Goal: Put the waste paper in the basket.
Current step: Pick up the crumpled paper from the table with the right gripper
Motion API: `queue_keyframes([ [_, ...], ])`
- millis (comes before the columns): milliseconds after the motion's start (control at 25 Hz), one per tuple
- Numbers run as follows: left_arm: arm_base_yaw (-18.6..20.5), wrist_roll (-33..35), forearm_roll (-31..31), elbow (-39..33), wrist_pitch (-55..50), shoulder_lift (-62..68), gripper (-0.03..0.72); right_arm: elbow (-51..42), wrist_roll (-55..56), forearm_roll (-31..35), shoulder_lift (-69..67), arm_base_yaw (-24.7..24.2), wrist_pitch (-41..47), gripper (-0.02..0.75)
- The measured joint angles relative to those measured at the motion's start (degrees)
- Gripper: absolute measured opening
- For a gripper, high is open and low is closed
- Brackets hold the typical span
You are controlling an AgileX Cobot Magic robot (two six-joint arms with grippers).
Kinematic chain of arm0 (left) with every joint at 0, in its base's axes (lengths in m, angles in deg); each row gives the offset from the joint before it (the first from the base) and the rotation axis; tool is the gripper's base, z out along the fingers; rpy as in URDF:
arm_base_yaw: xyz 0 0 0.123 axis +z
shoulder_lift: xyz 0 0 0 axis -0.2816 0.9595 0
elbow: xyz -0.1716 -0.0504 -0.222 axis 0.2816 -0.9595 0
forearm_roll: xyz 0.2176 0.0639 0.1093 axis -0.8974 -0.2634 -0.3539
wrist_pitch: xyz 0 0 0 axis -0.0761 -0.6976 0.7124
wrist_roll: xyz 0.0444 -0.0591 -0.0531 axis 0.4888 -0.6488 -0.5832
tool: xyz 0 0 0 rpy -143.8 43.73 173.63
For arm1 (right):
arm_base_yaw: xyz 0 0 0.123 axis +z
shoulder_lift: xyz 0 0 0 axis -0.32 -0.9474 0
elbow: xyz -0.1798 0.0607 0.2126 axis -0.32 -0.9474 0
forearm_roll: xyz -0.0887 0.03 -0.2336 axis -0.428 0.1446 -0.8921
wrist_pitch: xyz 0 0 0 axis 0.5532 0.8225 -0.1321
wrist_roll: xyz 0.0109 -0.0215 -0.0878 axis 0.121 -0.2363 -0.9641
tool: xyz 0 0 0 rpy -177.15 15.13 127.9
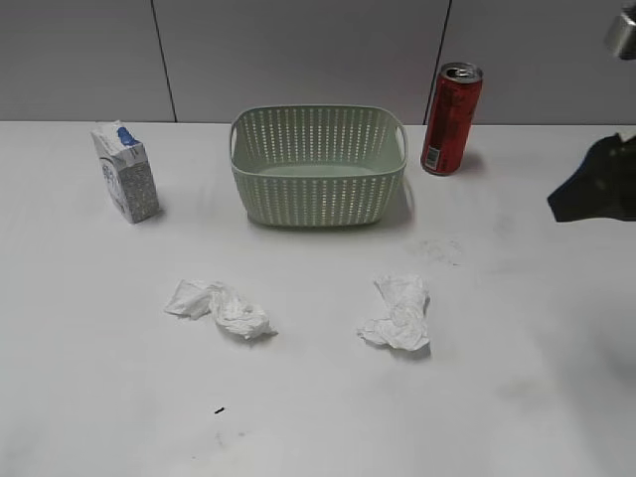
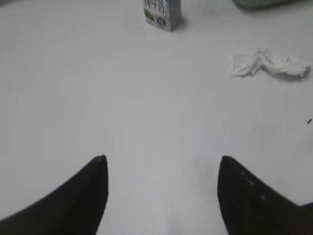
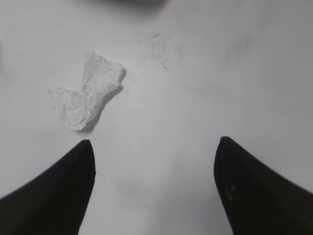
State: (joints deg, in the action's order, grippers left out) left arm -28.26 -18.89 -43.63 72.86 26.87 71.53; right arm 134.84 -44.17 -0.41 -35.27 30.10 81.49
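Observation:
The robot's right gripper needs to close on the crumpled middle (image 1: 403, 321) (image 3: 84, 104) of the white waste paper wad that is nearer the red can.
Two crumpled white waste paper wads lie on the white table: a left wad (image 1: 221, 308) and a right wad (image 1: 400, 312). A third wad is not in view. The pale green slotted basket (image 1: 318, 195) stands behind them and looks empty. My left gripper (image 2: 161, 159) is open over bare table, with the left wad (image 2: 269, 65) far to its upper right. My right gripper (image 3: 154, 143) is open above the table, with the right wad (image 3: 88, 93) to its upper left. Only a dark part of the right arm (image 1: 596, 184) shows at the exterior view's right edge.
A tall red can (image 1: 452, 118) stands right of the basket. An upright white-and-blue carton (image 1: 126, 171) stands left of it, and shows in the left wrist view (image 2: 161, 12). A faint smudge (image 1: 440, 248) marks the table.

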Motion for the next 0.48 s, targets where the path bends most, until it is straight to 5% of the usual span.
queue_keyframes([
  [480, 0.0, -0.2, 0.6, -0.1, 0.0, -12.9, 0.522, 8.1, -14.1, -10.5, -19.8, 19.2, -0.2, 0.572],
])
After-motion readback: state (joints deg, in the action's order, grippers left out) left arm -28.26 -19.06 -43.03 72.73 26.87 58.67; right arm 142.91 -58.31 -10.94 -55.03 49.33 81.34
